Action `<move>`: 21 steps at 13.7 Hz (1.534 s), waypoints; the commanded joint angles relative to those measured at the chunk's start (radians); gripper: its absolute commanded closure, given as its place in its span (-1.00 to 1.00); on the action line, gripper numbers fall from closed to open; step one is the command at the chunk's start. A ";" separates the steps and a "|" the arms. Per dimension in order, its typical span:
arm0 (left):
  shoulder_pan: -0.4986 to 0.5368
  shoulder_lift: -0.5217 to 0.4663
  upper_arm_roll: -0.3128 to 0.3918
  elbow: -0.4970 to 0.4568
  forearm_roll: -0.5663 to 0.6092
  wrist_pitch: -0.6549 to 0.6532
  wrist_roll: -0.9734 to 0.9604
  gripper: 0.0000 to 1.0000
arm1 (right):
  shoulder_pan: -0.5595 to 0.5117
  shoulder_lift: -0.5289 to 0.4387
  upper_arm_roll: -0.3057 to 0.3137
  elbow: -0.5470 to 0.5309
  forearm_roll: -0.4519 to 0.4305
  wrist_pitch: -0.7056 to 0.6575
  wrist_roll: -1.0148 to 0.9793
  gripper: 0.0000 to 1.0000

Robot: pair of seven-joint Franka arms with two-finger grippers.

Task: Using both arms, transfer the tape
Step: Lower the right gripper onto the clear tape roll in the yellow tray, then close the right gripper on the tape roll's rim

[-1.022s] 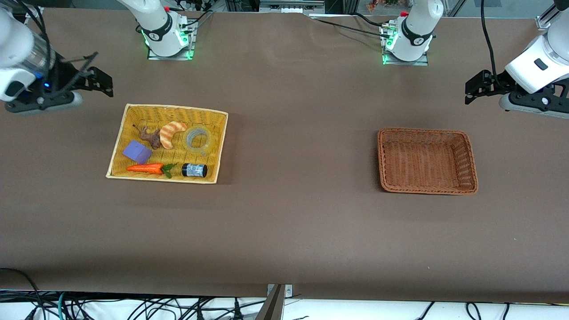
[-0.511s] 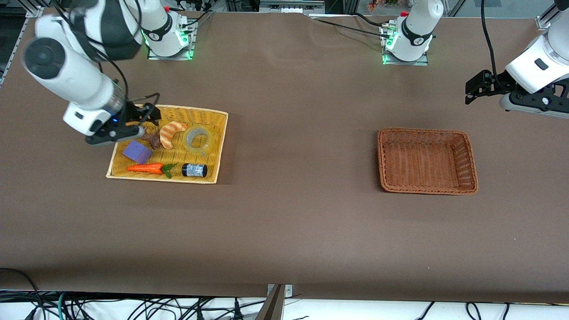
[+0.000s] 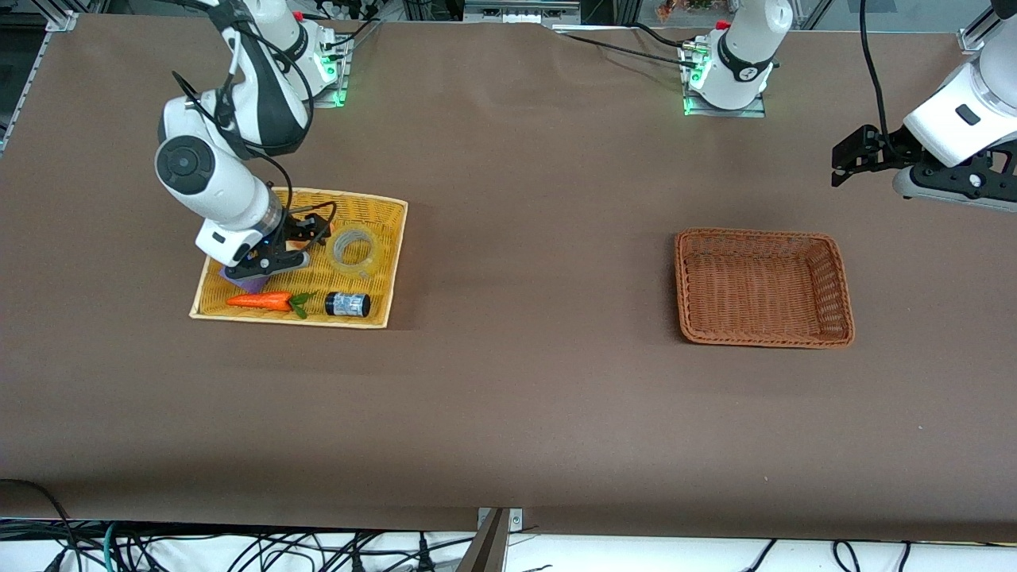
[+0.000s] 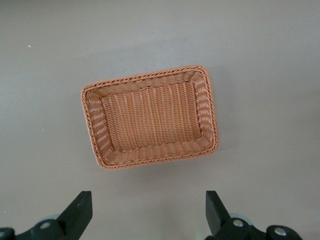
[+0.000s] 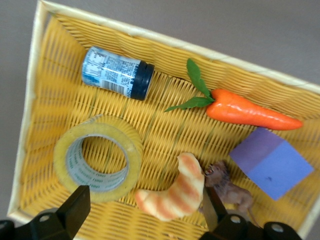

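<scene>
The robot's right gripper needs to next go to the tape and close on the ring's side [image 3: 336, 252] [image 5: 132, 167] nearest the croissant, with one finger inside the ring's hole.
The tape [image 3: 354, 248], a translucent yellowish ring, lies flat in the yellow basket [image 3: 399, 254] toward the right arm's end of the table. In the right wrist view the tape [image 5: 98, 161] lies beside a croissant [image 5: 175, 192]. My right gripper [image 3: 310, 230] hangs open and empty over the basket, above the croissant and next to the tape. In its wrist view, the right gripper [image 5: 145, 215] has its fingers wide apart around the croissant's spot. My left gripper [image 3: 850, 159] waits open and empty in the air at the left arm's end; it also shows in its wrist view [image 4: 147, 210].
The yellow basket [image 5: 30, 100] also holds a dark jar [image 5: 117, 73], a carrot [image 5: 250, 112], a purple block [image 5: 272, 162] and a brown toy animal [image 5: 227, 187]. An empty brown wicker basket [image 3: 685, 286] stands toward the left arm's end and shows in the left wrist view [image 4: 95, 130].
My right arm has swung in from the table's end and come down over the yellow basket, now covering the croissant and toy animal. The left arm has not moved.
</scene>
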 commanded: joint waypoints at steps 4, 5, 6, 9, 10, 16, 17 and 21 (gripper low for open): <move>-0.004 0.012 0.000 0.033 0.001 -0.035 -0.007 -1.00 | -0.005 0.091 0.012 -0.065 0.007 0.153 0.038 -1.00; -0.004 0.012 0.000 0.033 0.001 -0.037 -0.007 -1.00 | -0.005 0.102 0.014 -0.071 0.015 0.155 0.047 -1.00; -0.004 0.014 0.000 0.033 0.001 -0.035 -0.007 -1.00 | -0.005 0.110 0.027 -0.072 0.024 0.155 0.064 -1.00; -0.004 0.014 -0.001 0.033 0.001 -0.035 -0.007 -1.00 | -0.005 0.116 0.041 -0.089 0.027 0.167 0.081 -1.00; -0.004 0.014 -0.001 0.033 0.001 -0.037 -0.007 -1.00 | -0.005 0.125 0.044 -0.091 0.027 0.177 0.079 -1.00; -0.003 0.014 -0.007 0.034 0.001 -0.035 -0.007 -1.00 | -0.005 0.150 0.044 -0.095 0.026 0.204 0.079 0.12; -0.003 0.012 -0.009 0.033 0.001 -0.035 -0.008 -1.00 | -0.005 0.150 0.044 -0.094 0.026 0.204 0.079 0.42; -0.004 0.012 -0.010 0.033 0.000 -0.035 -0.008 -1.00 | -0.005 0.142 0.044 -0.088 0.026 0.201 0.079 1.00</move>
